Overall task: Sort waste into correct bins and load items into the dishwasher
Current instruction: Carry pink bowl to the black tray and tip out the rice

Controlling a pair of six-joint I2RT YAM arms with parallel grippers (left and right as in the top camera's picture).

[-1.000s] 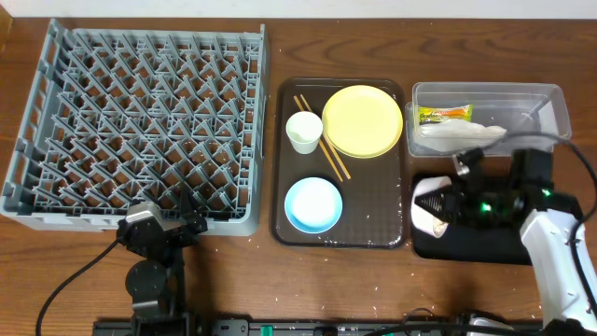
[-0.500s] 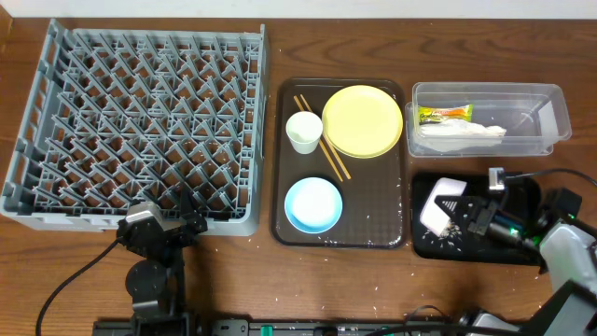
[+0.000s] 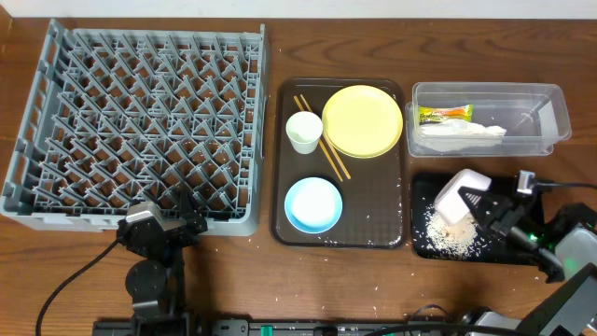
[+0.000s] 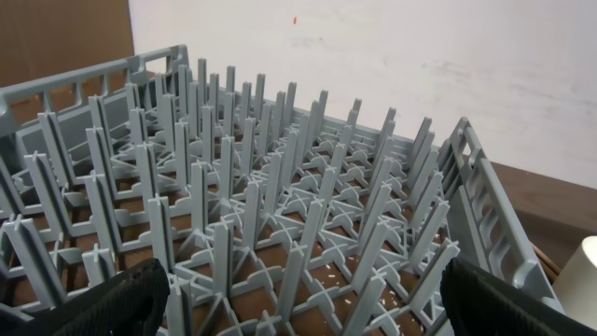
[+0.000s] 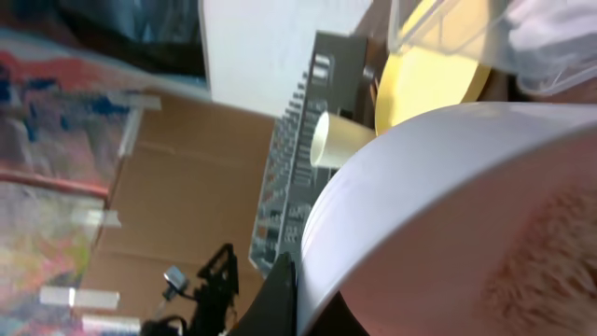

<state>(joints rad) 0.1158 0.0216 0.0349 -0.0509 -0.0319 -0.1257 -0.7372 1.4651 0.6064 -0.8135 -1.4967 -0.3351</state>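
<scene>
I need to use my right gripper to set the white bowl down and let go of it on the brown tray (image 3: 380, 199) beside the light-blue bowl.
My right gripper (image 3: 485, 207) is shut on the white bowl (image 3: 462, 194), held tipped on its side over the black tray (image 3: 424, 182). White rice scraps (image 3: 454, 238) lie piled in that tray below the bowl. In the right wrist view the bowl (image 5: 448, 196) fills the lower right, its rim between both fingers (image 5: 280, 299). The clear tub (image 3: 552, 117) holds the green-yellow wrapper (image 3: 444, 115) and crumpled white paper (image 3: 462, 133). The yellow plate (image 3: 362, 120), white cup (image 3: 303, 132), chopsticks (image 3: 322, 150) and light-blue bowl (image 3: 312, 204) lie on the brown tray (image 3: 373, 229). My left gripper (image 4: 298, 299) is open at the grey rack (image 3: 140, 121).
A few rice grains lie scattered on the brown tray and on the table under the rack (image 4: 280, 233). The left arm's base (image 3: 154, 271) sits at the front left edge. A cable runs along the right table edge.
My right gripper has turned the white bowl over onto its side and lifted it back-right; rice has spilled from it into the black tray. The left arm has not moved.
</scene>
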